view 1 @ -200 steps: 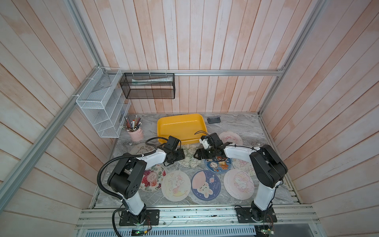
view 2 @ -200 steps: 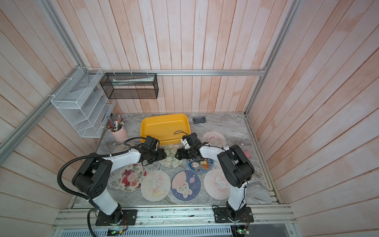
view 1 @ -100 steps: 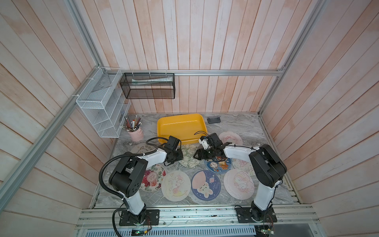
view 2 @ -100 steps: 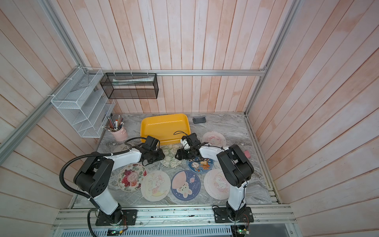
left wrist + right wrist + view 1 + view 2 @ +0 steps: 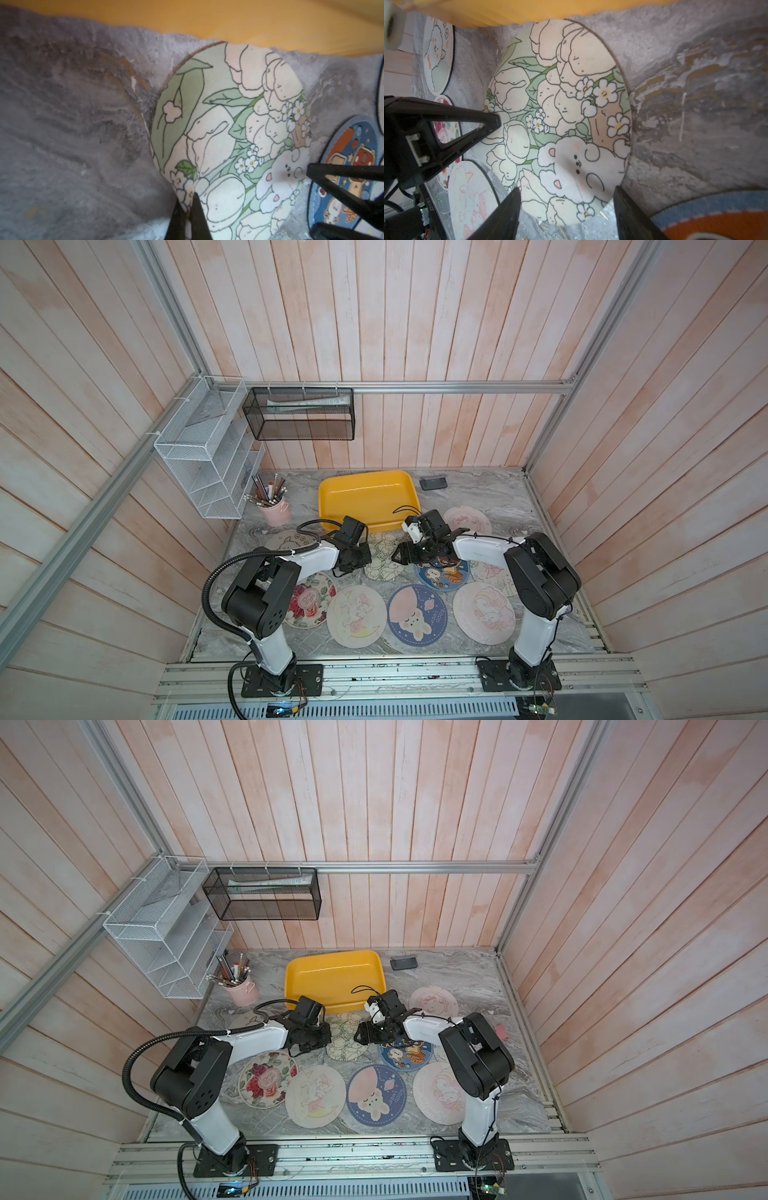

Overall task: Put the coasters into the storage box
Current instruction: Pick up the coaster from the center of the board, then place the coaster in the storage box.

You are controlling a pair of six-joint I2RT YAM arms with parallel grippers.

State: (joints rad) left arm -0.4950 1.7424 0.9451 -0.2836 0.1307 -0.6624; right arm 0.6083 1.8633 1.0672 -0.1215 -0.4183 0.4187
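The robot's left gripper needs to release the green floral coaster on the bottom of the yellow storage box, toward the pink pencil cup (image 5: 357, 503).
A green floral coaster (image 5: 384, 556) (image 5: 347, 1036) lies just in front of the empty yellow storage box (image 5: 365, 497) (image 5: 332, 977). My left gripper (image 5: 187, 199) (image 5: 365, 561) is shut on this coaster's (image 5: 228, 135) left edge, which curls up off the marble. My right gripper (image 5: 568, 190) (image 5: 397, 558) stands open, its fingers either side of the coaster's (image 5: 560, 114) opposite edge without pinching it. Several more coasters lie flat nearer the front, among them a rose one (image 5: 309, 599), a dark blue bunny one (image 5: 417, 614) and a pink unicorn one (image 5: 484, 612).
A pink pencil cup (image 5: 276, 510) stands left of the box under a white wire rack (image 5: 208, 460). A black mesh basket (image 5: 299, 414) hangs on the back wall. A small black device (image 5: 432, 482) lies right of the box. Wooden walls enclose the table.
The left gripper's jaws have closed onto the floral coaster's edge. The right gripper's jaws have narrowed a little. Both arms have hardly moved.
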